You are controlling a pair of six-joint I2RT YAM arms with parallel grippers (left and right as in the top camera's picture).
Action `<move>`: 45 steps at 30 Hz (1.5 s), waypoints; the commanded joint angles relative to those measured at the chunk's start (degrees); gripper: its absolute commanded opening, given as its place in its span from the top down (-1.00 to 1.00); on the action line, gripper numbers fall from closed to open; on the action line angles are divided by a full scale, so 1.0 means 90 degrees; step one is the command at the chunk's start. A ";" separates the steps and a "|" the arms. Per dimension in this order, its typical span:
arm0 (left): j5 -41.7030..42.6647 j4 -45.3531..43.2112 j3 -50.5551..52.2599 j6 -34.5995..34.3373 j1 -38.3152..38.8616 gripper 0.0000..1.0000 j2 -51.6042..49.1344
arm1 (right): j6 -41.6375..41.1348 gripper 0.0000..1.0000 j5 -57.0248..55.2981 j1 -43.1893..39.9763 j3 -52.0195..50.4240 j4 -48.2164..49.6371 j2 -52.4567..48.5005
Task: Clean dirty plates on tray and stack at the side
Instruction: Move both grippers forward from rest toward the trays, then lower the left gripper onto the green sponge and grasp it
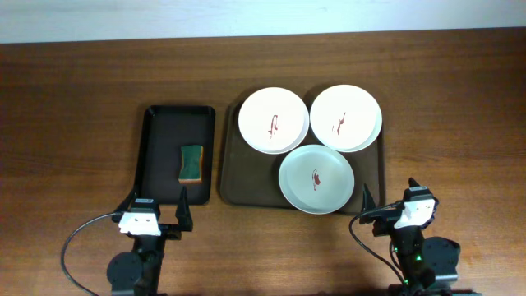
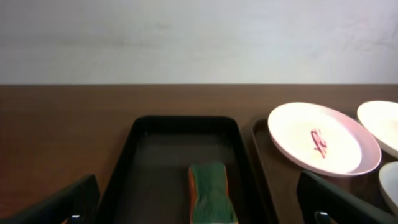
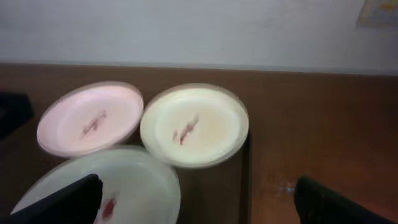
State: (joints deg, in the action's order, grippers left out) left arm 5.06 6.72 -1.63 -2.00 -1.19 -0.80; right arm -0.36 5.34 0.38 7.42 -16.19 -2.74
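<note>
Next, I reach into the black tray with my left gripper and close it across the middle of the green sponge [image 1: 191,164] [image 2: 212,192].
Three white plates sit on the dark-brown tray [image 1: 233,177], each with a dark-red smear: one at back left [image 1: 274,120], one at back right [image 1: 345,117], one at front centre [image 1: 316,178]. A green sponge [image 1: 191,162] lies in the smaller black tray [image 1: 152,144]. My left gripper [image 1: 156,207] is open and empty, just in front of the black tray, with the sponge [image 2: 210,194] ahead of its fingers [image 2: 199,211]. My right gripper [image 1: 390,196] is open and empty, at the brown tray's front right corner; the plates [image 3: 194,126] lie ahead of its fingers [image 3: 198,208].
The wooden table [image 1: 74,123] stretches bare to the left of the black tray and to the right of the brown tray [image 1: 460,123]. A pale wall runs along the table's far edge [image 1: 263,16].
</note>
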 commanded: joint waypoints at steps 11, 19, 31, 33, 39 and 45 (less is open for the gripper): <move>-0.0391 0.1870 -0.2446 -0.0063 0.0002 -0.99 -0.2186 | -0.0393 -0.97 0.0202 -0.0044 0.3245 -0.2312 -0.3381; -0.0078 0.3033 -0.4316 -0.0061 0.0002 -0.99 -0.4556 | -0.0330 -0.97 0.0202 -0.0044 0.5282 -0.3966 -0.5863; 0.0012 0.3628 -0.5362 -0.0063 0.0002 -0.99 -0.6482 | -0.0342 -0.97 0.1049 -0.0044 0.5780 -0.4352 -0.7315; 0.0044 0.3174 -0.5362 -0.0063 0.0005 -0.99 -0.6683 | -0.0345 -0.97 0.1049 -0.0046 0.5780 -0.4335 -0.7315; 0.0294 0.1829 -0.5362 0.0039 0.0010 -0.88 -0.7771 | -0.0345 -0.97 0.1047 -0.0046 0.5780 -0.4323 -0.7315; 0.0296 0.1287 -0.5362 0.0063 0.0187 -0.78 -0.9112 | -0.0345 -0.97 0.1042 -0.0046 0.5780 -0.4320 -0.7315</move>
State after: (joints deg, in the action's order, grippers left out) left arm 6.92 19.59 -49.30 -2.37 -0.91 -78.37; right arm -3.22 14.33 0.34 58.28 -55.22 -68.58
